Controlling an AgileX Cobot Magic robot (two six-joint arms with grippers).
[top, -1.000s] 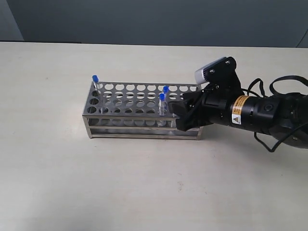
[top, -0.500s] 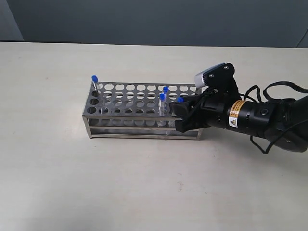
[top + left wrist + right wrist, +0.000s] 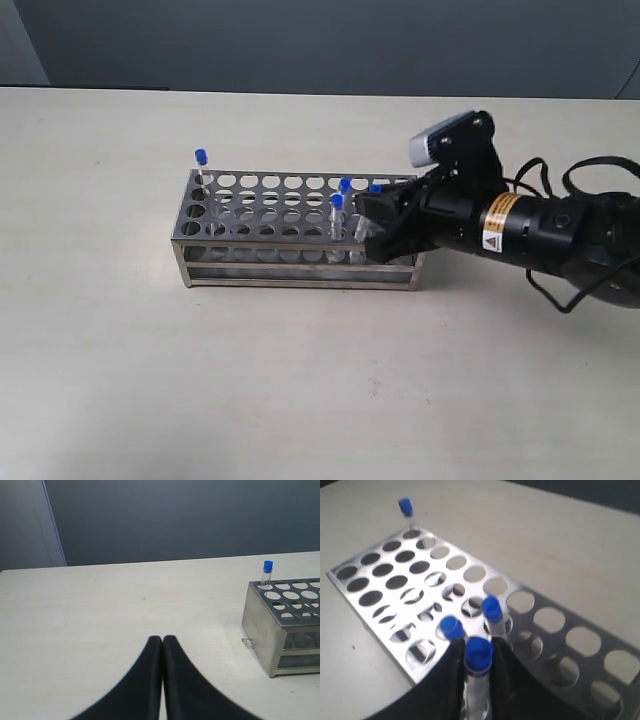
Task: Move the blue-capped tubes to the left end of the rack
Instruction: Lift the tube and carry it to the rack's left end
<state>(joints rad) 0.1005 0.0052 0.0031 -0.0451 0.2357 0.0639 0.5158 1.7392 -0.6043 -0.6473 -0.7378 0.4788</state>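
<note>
I will let go of the tube with my right gripper in the rack (image 3: 207,205) (image 3: 404,549), just in front of the lone blue-capped corner tube.
The steel rack (image 3: 262,240) stands mid-table. My right gripper (image 3: 374,222) hovers over its right end, shut on a blue-capped tube (image 3: 375,189) that is lifted above the top plate. In the right wrist view that tube (image 3: 478,655) sits between the black fingers (image 3: 451,670) of the right gripper (image 3: 478,654). Two more tubes (image 3: 344,186) (image 3: 337,203) stand in holes just left of it. A further one (image 3: 201,157) stands at the far left corner. My left gripper (image 3: 162,641) is shut and holds nothing, off the rack's left end (image 3: 260,625).
Bare beige tabletop (image 3: 300,380) surrounds the rack on all sides. A dark wall (image 3: 320,40) runs behind the table's far edge. The right arm's cables (image 3: 590,170) hang at the right.
My right gripper has risen slightly, carrying the held tube higher. The other three tubes stay in place.
</note>
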